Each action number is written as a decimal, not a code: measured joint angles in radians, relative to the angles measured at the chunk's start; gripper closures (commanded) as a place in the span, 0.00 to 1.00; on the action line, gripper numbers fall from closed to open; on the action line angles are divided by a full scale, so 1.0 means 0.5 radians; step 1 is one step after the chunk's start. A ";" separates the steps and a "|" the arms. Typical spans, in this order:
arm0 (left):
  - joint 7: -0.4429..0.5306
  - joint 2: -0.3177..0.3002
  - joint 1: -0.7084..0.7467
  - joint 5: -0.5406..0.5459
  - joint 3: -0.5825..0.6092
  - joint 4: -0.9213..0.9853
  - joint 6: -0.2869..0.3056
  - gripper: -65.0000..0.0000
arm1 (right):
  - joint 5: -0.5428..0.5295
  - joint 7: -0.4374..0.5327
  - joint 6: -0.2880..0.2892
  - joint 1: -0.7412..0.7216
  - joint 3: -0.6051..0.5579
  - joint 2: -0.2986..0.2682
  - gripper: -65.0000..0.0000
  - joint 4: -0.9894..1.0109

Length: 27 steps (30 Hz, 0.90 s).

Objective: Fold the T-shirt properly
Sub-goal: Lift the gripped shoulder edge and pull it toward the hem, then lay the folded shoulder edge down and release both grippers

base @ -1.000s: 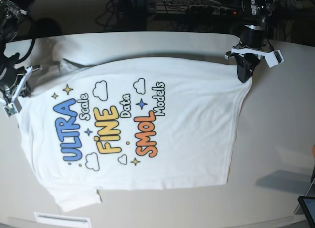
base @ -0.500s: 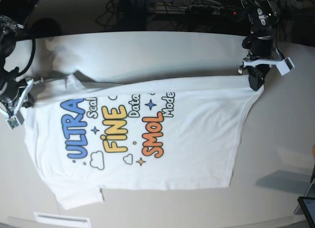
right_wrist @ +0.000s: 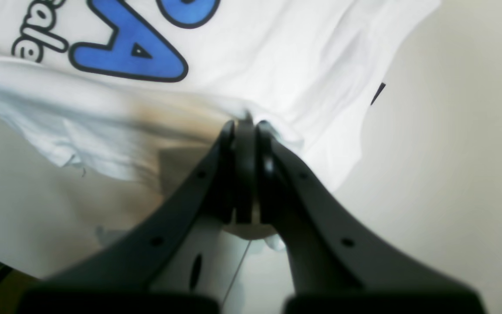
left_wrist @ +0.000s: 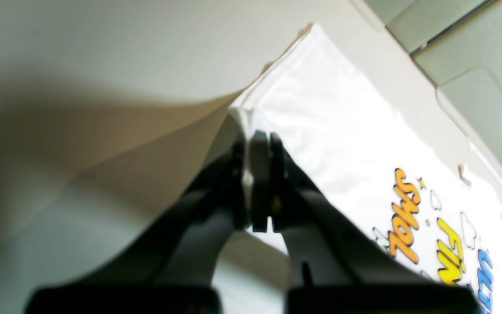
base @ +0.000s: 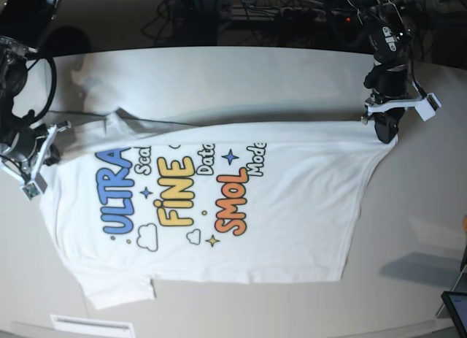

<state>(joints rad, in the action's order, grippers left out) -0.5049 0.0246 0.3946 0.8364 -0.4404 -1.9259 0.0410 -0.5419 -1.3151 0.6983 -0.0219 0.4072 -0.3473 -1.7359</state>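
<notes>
My right gripper is going to release the shoulder edge of the T-shirt on the white cloth (base: 82,177) (right_wrist: 275,26) next to the blue ULTRA print.
The white T-shirt (base: 292,206) lies print-up on the table, its far long edge lifted and stretched between both grippers. The print reads ULTRA, FINE, SMOL in blue, yellow and orange. My left gripper (base: 384,136) is shut on the hem corner at the right of the base view; the left wrist view shows its jaws pinching the white cloth (left_wrist: 320,109). My right gripper (base: 49,154) is shut on the shoulder edge at the left; the right wrist view shows the cloth (right_wrist: 277,65) bunched at the fingertips (right_wrist: 245,126).
The pale table (base: 241,71) runs beyond the shirt's far edge. A white label (base: 91,325) lies at the near left edge. A dark device corner (base: 458,309) shows at the near right. Cables and dark equipment (base: 292,13) sit behind the table.
Both grippers have moved towards the near side, pulling the shirt's far edge over the print; its upper clouds and the tops of the words are now covered.
</notes>
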 measured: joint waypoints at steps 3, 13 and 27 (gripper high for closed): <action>0.002 0.000 -0.054 0.007 0.002 0.008 0.003 1.00 | -0.002 0.010 0.000 -0.025 0.002 -0.008 1.00 0.000; 0.002 0.000 -0.232 0.008 -0.014 0.266 -0.007 1.00 | -0.003 0.004 0.001 -0.093 0.000 -0.008 1.00 0.177; 0.008 0.002 -0.484 0.004 -0.021 0.532 -0.091 1.00 | 0.011 0.106 -0.001 -0.190 -0.145 -0.019 1.00 0.333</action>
<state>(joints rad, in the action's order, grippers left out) -0.5011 0.0254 0.1528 0.8383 -0.4511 -1.6600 -0.0044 -0.5365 -1.2621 0.6979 -0.1169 0.3347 -0.3569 -1.5692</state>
